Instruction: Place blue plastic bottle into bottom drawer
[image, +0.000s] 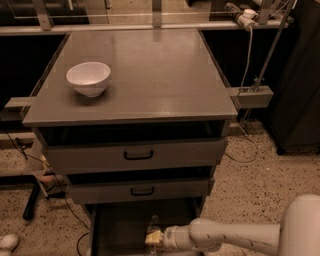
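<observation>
My gripper will let go of the plastic bottle on the bottom drawer's dark bottom (150, 239), about halfway between the grey sides.
The bottom drawer (117, 225) is pulled open under two upper drawers, showing a dark floor and grey side walls. The plastic bottle (152, 226) is held upright above the drawer floor near the front, mostly clear with a pale label; its lower part is hidden by the gripper. My gripper (153, 238) reaches in from the right at the bottom edge of the view, at the bottle's lower part, on a white arm (235, 236). A white bowl (88, 78) sits on the cabinet top at the left.
The grey cabinet top (150, 75) fills the middle of the view. Two upper drawers with black handles (138, 155) are closed. Cables lie on the speckled floor at left and right. A dark cabinet (300, 90) stands at the right.
</observation>
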